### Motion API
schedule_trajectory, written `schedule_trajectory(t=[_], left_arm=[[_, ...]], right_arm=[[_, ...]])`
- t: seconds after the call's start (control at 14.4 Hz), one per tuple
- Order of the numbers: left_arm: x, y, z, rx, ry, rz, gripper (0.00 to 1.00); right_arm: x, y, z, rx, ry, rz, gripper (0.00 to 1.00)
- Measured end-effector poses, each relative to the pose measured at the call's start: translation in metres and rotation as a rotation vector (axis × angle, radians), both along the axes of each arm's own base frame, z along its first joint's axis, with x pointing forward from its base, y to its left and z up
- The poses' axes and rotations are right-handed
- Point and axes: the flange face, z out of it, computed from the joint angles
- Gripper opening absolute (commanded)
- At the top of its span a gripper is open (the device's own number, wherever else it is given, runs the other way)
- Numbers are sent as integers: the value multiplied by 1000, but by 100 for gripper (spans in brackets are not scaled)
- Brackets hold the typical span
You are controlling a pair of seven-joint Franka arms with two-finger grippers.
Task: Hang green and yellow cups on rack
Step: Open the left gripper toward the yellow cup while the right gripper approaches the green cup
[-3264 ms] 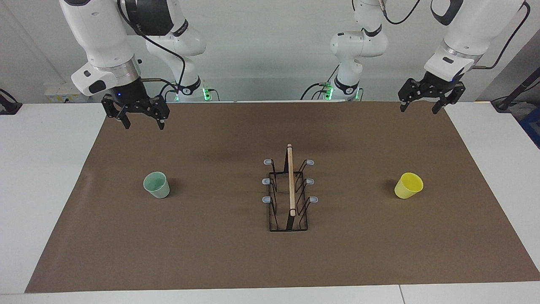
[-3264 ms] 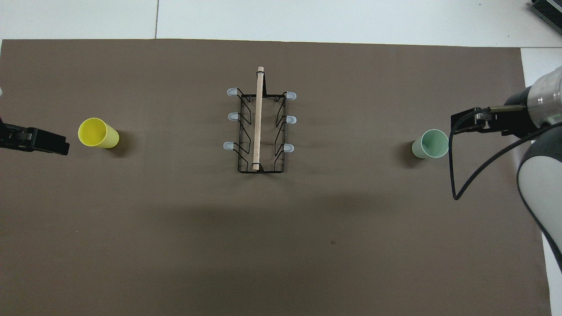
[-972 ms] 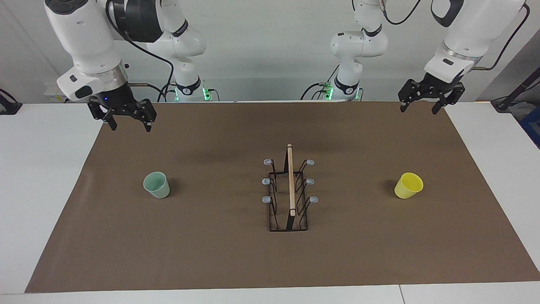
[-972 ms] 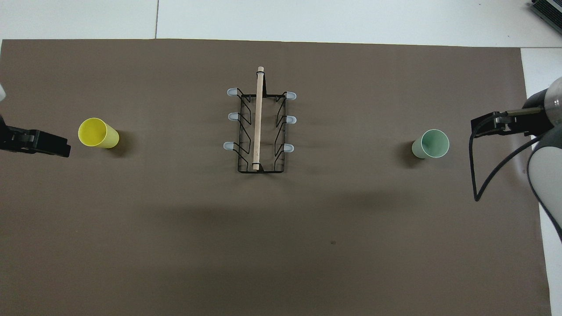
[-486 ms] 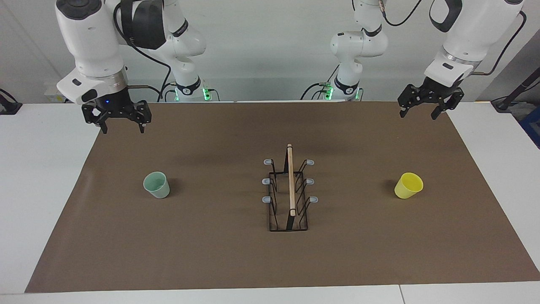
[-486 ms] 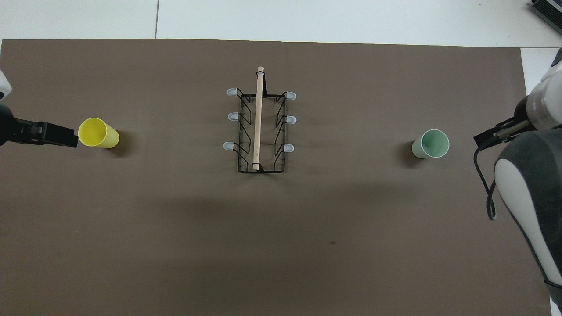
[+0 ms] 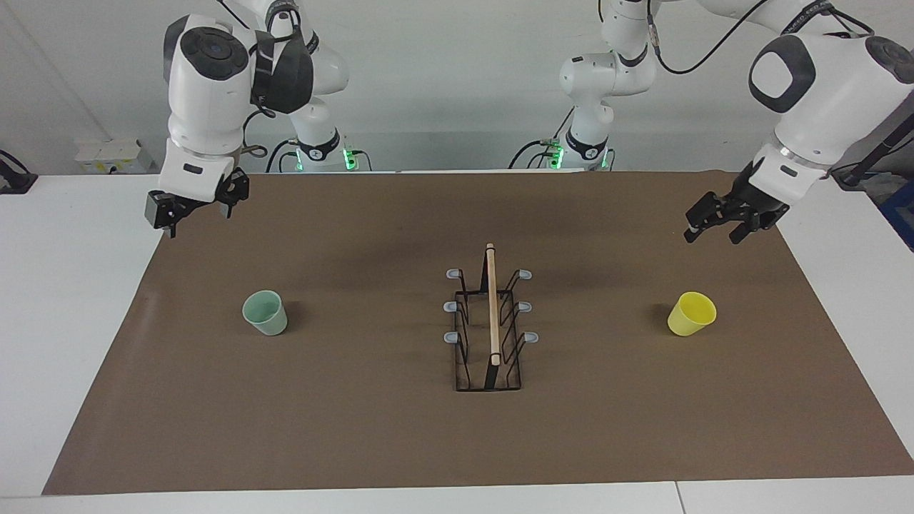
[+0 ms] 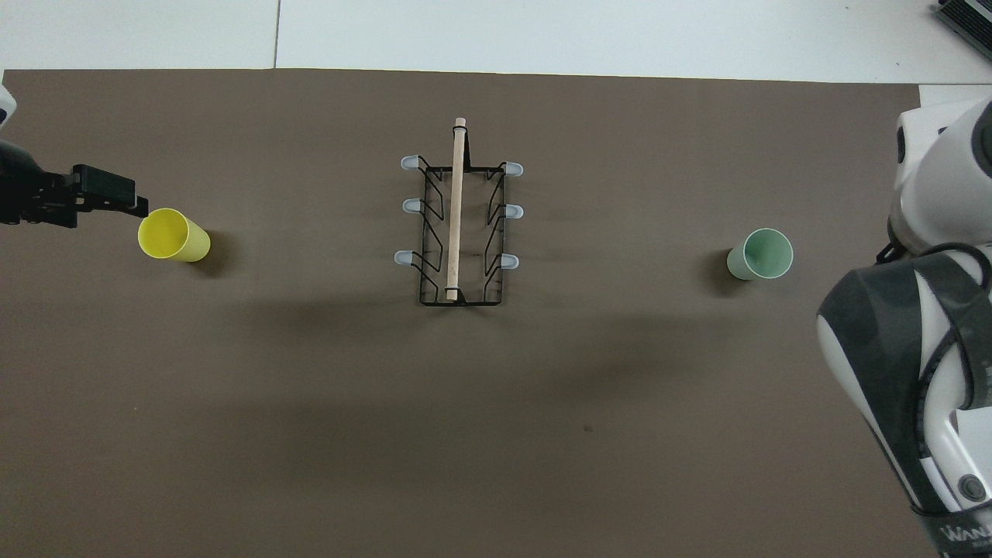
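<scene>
The yellow cup should next have my left gripper go around it and close on the outside of the yellow cup's body (image 8: 192, 245), below its rim.
The pale green cup (image 7: 265, 313) (image 8: 761, 253) stands upright on the mat toward the right arm's end. Toward the left arm's end stands the yellow cup (image 7: 691, 313) (image 8: 172, 235), also upright. Between them is the black wire rack (image 7: 490, 321) (image 8: 457, 225) with its wooden rod on top and nothing on its grey-tipped prongs. My left gripper (image 7: 712, 235) (image 8: 124, 200) hangs open and tilted over the mat, close to the yellow cup's rim in the overhead view. My right gripper (image 7: 200, 218) hangs open over the mat's edge, apart from the green cup, and the arm's body hides it in the overhead view.
A brown mat (image 7: 357, 442) covers most of the white table (image 7: 71, 321). The right arm's bulky elbow (image 8: 922, 372) fills one side of the overhead view beside the green cup.
Both arms have swung their elbows up and turned their wrists. The left gripper came down and out over the mat toward the yellow cup. The right gripper turned at the mat's edge. Cups and rack stayed put.
</scene>
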Motion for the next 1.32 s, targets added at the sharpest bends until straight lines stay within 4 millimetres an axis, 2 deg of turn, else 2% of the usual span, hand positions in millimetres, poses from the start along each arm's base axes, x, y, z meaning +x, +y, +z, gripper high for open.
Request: schedule_trajectory(t=[0.21, 0.42, 0.62, 0.76, 0.83, 0.97, 1.11, 1.32], left_arm=[[18, 25, -21, -64, 12, 152, 100], [26, 57, -46, -126, 55, 308, 99], [37, 79, -82, -155, 104, 462, 98], [48, 87, -106, -159, 150, 571, 98], [55, 95, -116, -179, 176, 648, 98], [64, 121, -140, -248, 229, 809, 99], [66, 149, -163, -296, 286, 984, 99], [67, 166, -183, -367, 385, 1211, 100]], right_arm=[[-4, -4, -1, -11, 97, 177, 100], [0, -11, -1, -98, 190, 416, 100], [5, -8, -15, -157, 251, 603, 100], [5, 1, -36, -215, 306, 664, 100], [7, 11, -52, -240, 338, 694, 100], [13, 34, -85, -299, 393, 737, 100], [20, 48, -116, -340, 428, 752, 100], [30, 63, -153, -380, 443, 798, 100]])
